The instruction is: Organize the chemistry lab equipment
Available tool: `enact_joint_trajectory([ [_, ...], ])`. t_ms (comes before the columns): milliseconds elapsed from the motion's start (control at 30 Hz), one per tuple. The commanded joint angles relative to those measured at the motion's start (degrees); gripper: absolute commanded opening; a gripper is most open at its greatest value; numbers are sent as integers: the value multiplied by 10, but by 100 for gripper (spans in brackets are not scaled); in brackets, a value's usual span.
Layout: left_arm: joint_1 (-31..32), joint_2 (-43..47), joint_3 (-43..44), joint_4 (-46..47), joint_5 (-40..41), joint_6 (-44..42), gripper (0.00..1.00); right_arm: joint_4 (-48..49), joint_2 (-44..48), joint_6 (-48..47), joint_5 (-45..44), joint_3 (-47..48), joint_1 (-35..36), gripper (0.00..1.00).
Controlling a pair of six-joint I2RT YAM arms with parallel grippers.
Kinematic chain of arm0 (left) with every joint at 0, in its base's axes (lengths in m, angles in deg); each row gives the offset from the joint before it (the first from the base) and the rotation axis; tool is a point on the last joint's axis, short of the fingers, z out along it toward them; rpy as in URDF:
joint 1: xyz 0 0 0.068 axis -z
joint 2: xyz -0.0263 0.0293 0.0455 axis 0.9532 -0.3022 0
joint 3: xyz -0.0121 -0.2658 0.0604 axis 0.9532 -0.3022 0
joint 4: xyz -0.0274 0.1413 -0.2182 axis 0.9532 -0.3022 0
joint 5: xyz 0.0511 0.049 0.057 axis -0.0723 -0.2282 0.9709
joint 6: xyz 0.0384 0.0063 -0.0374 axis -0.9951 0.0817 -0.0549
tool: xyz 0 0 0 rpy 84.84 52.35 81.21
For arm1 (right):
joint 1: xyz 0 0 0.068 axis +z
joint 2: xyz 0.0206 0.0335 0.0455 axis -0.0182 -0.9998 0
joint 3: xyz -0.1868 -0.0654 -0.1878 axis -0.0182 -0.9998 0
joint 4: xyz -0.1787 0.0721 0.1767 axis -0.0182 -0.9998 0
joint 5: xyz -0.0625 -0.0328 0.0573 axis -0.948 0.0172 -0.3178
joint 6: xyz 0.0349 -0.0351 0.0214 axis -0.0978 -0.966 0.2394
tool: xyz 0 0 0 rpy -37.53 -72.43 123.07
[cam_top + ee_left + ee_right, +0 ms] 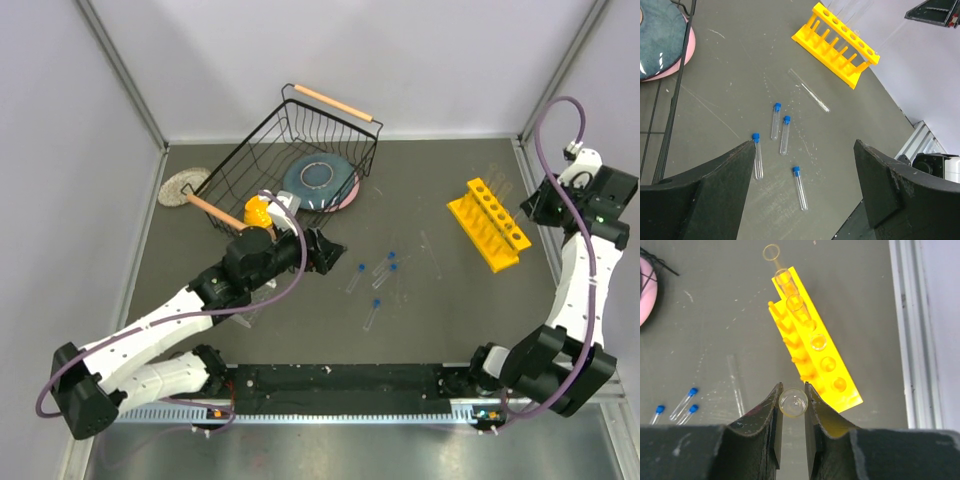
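Note:
I will release the clear glass tube, now just off the rack's near end, from my right gripper in the yellow rack's second hole from its near end (508, 227) (828, 364).
Several small clear tubes with blue caps (785, 134) lie loose on the dark table, one of them (800, 187) between the spread fingers of my left gripper (805, 144), which hovers open above them (325, 250). A long thin glass rod (810, 91) lies beyond them. The yellow holed rack (488, 222) stands at the right, with clear glass tubes (783, 276) in its far holes. My right gripper (793, 390) is shut on a clear glass tube (793, 403), seen end-on, just off the rack's (840, 385) near end. Another glass rod (736, 377) lies to the left.
A black wire basket (300, 130) with wooden handles sits at the back and holds a blue plate (318, 178) on a pink one. An orange bowl (257, 212) is by my left wrist. A round woven mat (183, 186) lies at the far left.

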State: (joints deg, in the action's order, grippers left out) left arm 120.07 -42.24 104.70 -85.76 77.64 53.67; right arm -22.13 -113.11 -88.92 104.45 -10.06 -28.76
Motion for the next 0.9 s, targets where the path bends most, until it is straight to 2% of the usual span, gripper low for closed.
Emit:
enact_joint_trajectory([
  [0,-5,-7,-4,40,-1,-10,86,13,-19,-33,-31,50,-5,14],
  [267,-17,-34,5,46,-36,-16,87,45,-70,-32,-51,62,-4,15],
  [867,-19,-40,-1,53,-51,9,87,116,-126,-36,-47,58,1,16],
])
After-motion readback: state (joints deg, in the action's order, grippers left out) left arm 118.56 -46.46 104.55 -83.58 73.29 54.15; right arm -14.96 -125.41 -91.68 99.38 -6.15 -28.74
